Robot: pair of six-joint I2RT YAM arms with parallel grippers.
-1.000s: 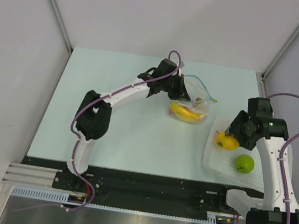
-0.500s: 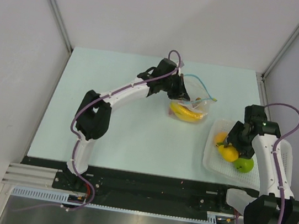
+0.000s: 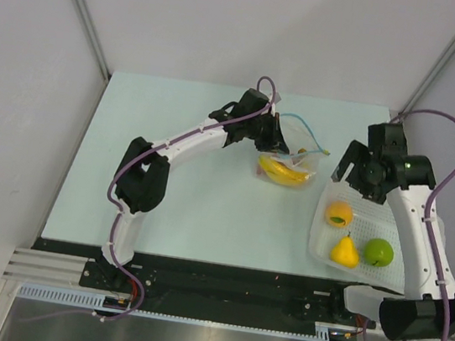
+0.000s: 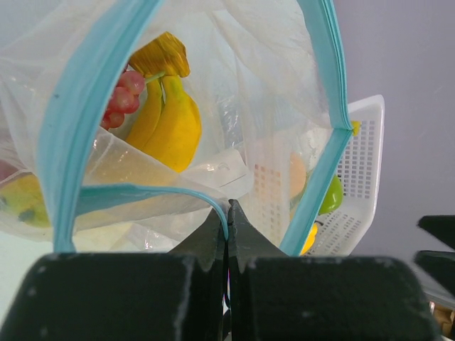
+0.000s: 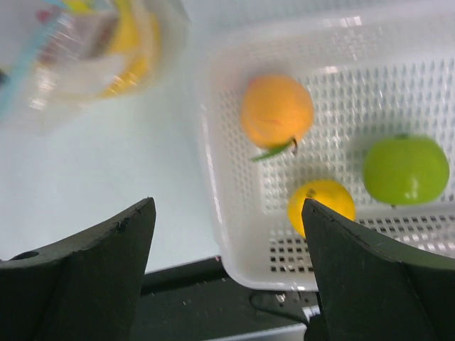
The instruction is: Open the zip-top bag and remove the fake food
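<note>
My right gripper will reach into the open zip-top bag next and close on the banana's stem end (image 3: 300,158), under the teal zip strip.
The clear zip-top bag (image 3: 290,158) lies at the table's back centre with its blue-teal mouth open. My left gripper (image 4: 228,206) is shut on the near zip strip (image 4: 142,190) and holds the mouth open. Inside the bag I see a banana (image 4: 167,114) and a red berry cluster (image 4: 119,96). My right gripper (image 3: 354,173) is open and empty, raised above the white basket's (image 3: 324,239) far edge. In the basket lie an orange (image 5: 276,110), a yellow pear (image 5: 320,206) and a green apple (image 5: 406,169).
The white perforated basket (image 5: 213,213) sits at the table's right front corner, overhanging the black front rail (image 3: 220,281). Grey walls enclose the table on the left, back and right.
My right gripper let go of the yellow pear, which now lies in the basket beside the green apple. The gripper has risen and moved back toward the bag. The left arm has not moved.
</note>
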